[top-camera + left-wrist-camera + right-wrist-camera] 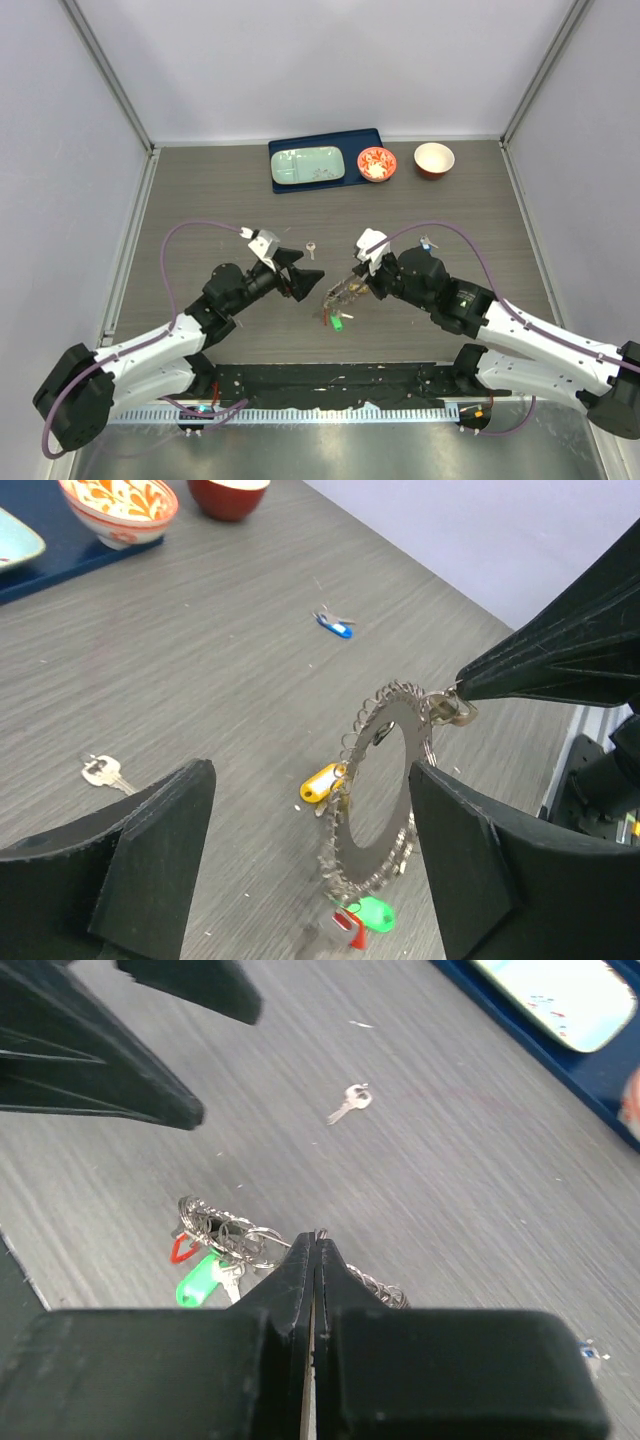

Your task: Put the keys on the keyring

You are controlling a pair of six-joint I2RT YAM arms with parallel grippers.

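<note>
Next, my right gripper sets the keyring down so that it lies flat on the table (357,298) (308,1282), in front of the loose silver key.
The keyring (398,718), a flat grey toothed ring, stands tilted on edge near the table's middle. My right gripper (318,1238) is shut on its upper rim. Keys with yellow (322,783), green (375,915) and red (350,927) heads hang from it, the green and red ones down by the table. My left gripper (310,790) is open just left of the ring, which shows between its fingers without touching them. A loose silver key (312,246) lies behind the left gripper. A blue-headed key (428,242) lies behind the right arm.
At the back stands a blue tray (345,140) holding a pale green plate (308,166). A red-and-white patterned bowl (377,164) and a red bowl (434,159) sit to its right. Grey walls close in both sides.
</note>
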